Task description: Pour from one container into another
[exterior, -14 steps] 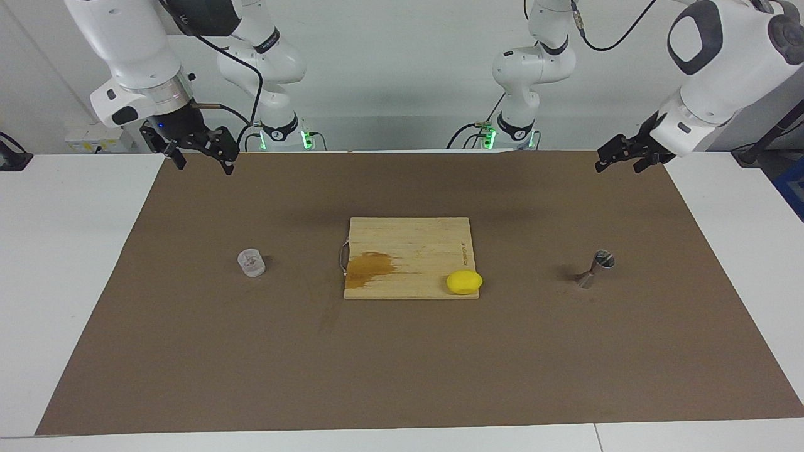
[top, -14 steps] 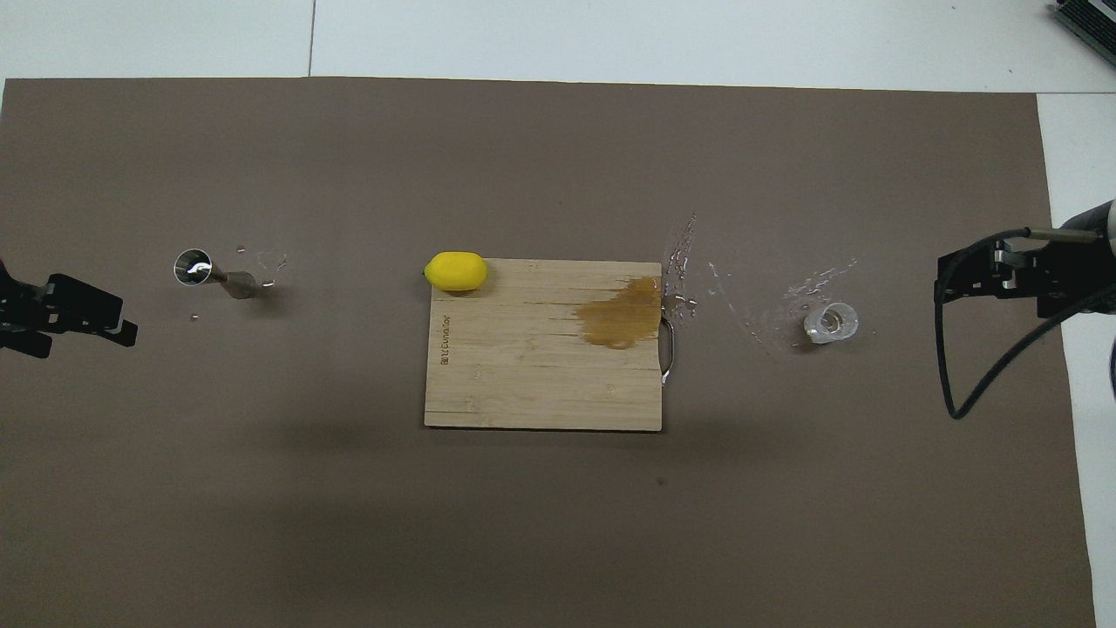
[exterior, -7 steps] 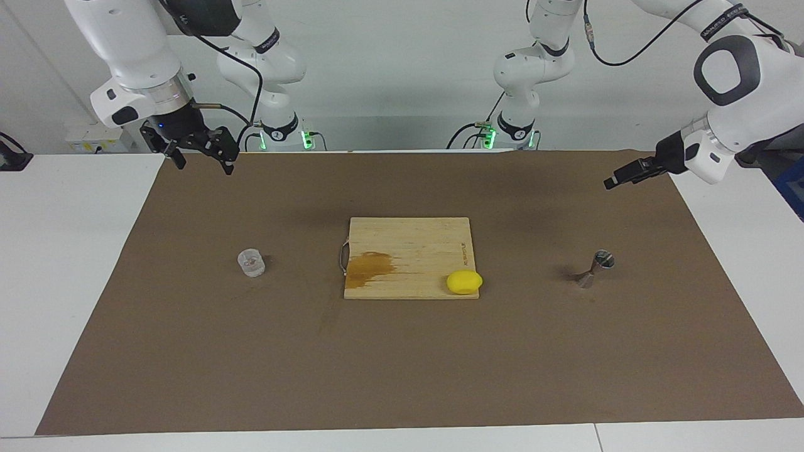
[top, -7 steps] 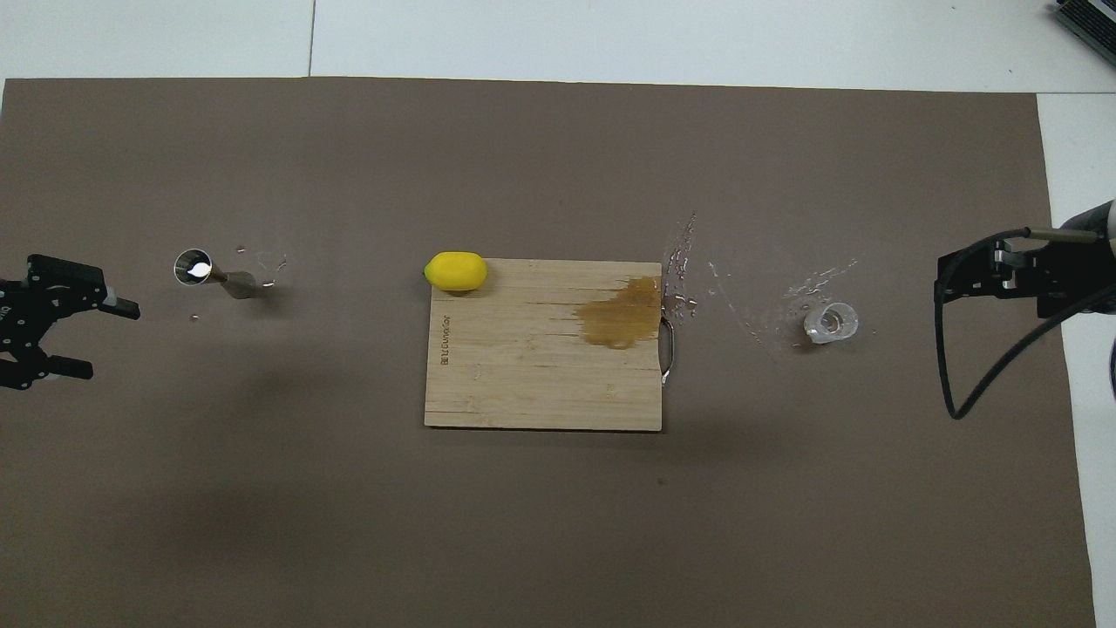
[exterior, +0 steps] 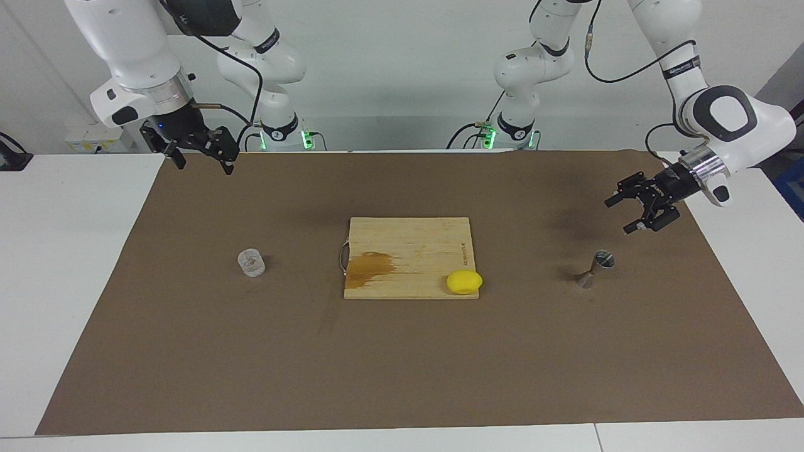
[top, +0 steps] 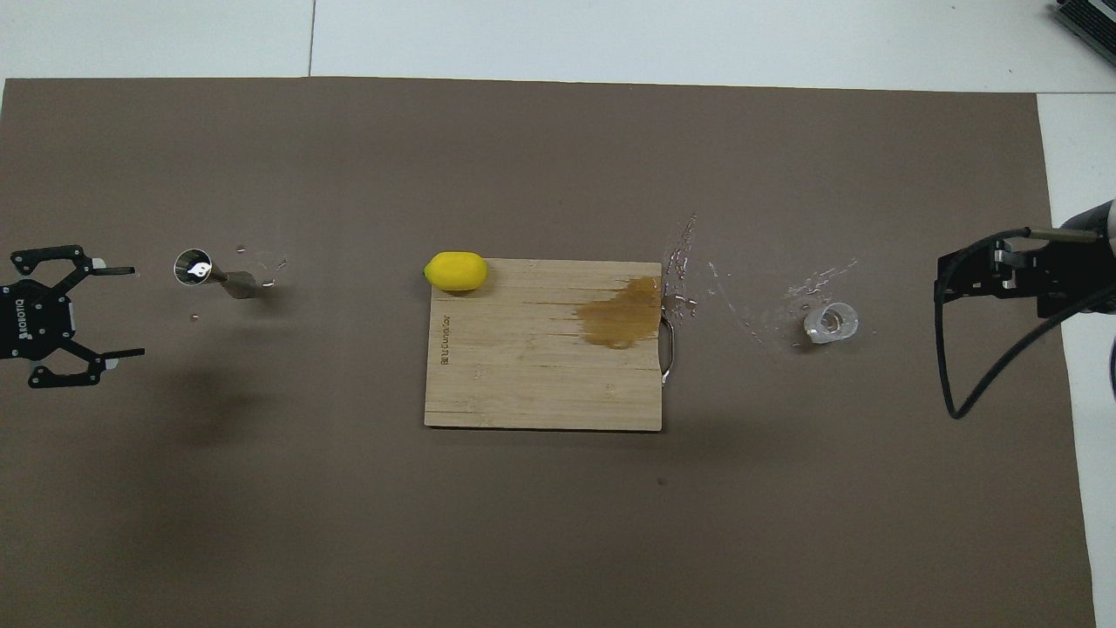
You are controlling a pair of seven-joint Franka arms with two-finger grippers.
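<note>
Next, I will close my left gripper around the jigger's upper half (top: 206,272), just below the steel hourglass jigger's open rim.
The small clear cup (exterior: 251,263) stands upright on the brown mat toward the right arm's end; it also shows in the overhead view (top: 831,322). The steel hourglass jigger (exterior: 595,269) stands upright toward the left arm's end, and also shows in the overhead view (top: 214,274). My left gripper (exterior: 618,216) is open and empty, in the air over the mat beside the jigger, not touching it; it also shows in the overhead view (top: 135,312). My right gripper (exterior: 206,168) is open and empty, and waits high over the mat's edge, well apart from the cup; it also shows in the overhead view (top: 940,279).
A wooden cutting board (exterior: 408,238) lies mid-table with a brown wet stain (exterior: 370,267) near its metal handle. A yellow lemon (exterior: 464,282) sits on the board's corner toward the jigger. Water drops (top: 750,288) lie on the mat between board and cup.
My left gripper has come down and in toward the jigger and turned, its fingers now spread. The right arm, cup, jigger and lemon have not moved.
</note>
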